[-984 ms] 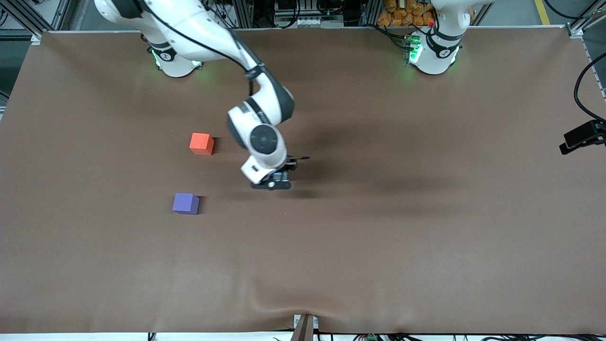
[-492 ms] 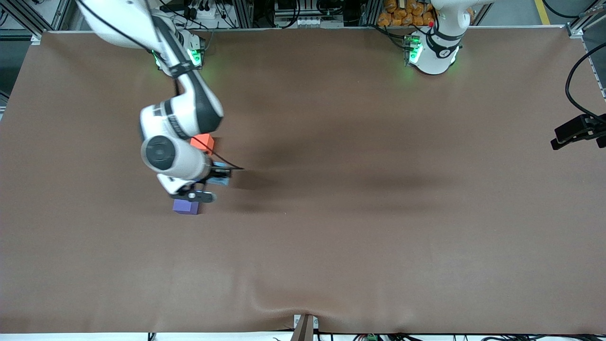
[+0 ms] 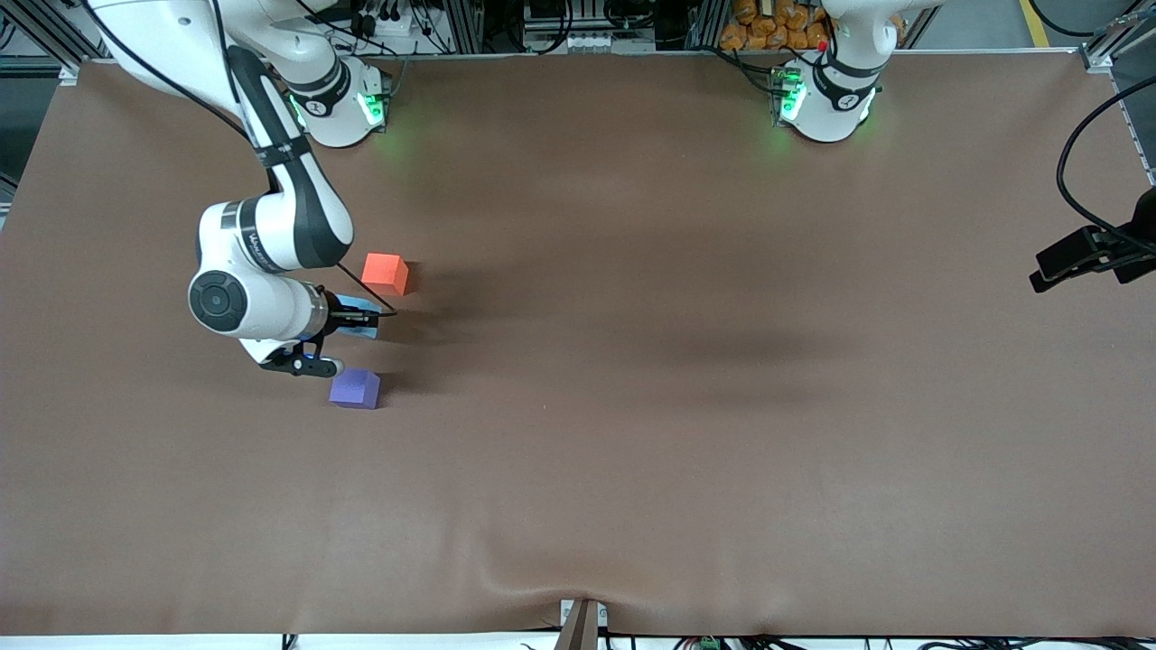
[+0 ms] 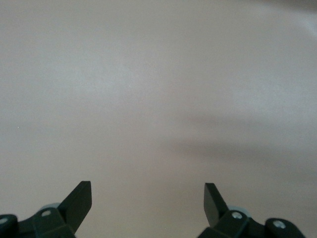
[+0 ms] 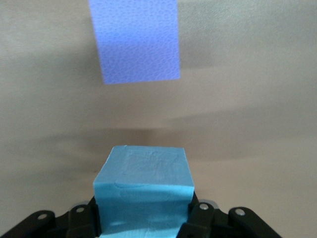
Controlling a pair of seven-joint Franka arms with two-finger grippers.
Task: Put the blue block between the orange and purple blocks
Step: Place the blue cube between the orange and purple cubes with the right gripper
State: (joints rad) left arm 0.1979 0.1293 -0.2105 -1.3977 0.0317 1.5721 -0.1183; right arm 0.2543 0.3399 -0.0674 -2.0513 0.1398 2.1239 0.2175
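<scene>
My right gripper will release the blue block on the brown cloth [image 3: 373, 326] [image 5: 137, 163] just beside the orange block, facing the purple block. The blue block is held just over the table now.
My right gripper [image 3: 359, 318] is shut on the blue block [image 3: 368, 330] and holds it just over the table, over the gap between the orange block [image 3: 385, 273] and the purple block [image 3: 355, 388]. In the right wrist view the blue block [image 5: 143, 186] fills the jaws of the right gripper [image 5: 143, 220], with the purple block [image 5: 138, 42] ahead of it on the cloth. The orange block does not show there. My left gripper [image 3: 1052, 269] waits open and empty over the left arm's end of the table. The left wrist view shows its gripper [image 4: 147, 191] over bare cloth.
The brown cloth [image 3: 686, 433] covers the whole table. The right arm's elbow and wrist [image 3: 262, 262] hang over the table beside the orange block, toward the right arm's end. The arm bases [image 3: 826, 99] stand along the table edge farthest from the front camera.
My right arm has swung from the table's middle toward its own end, carrying the blue block to a spot between the orange and purple blocks. My left gripper has drifted slightly.
</scene>
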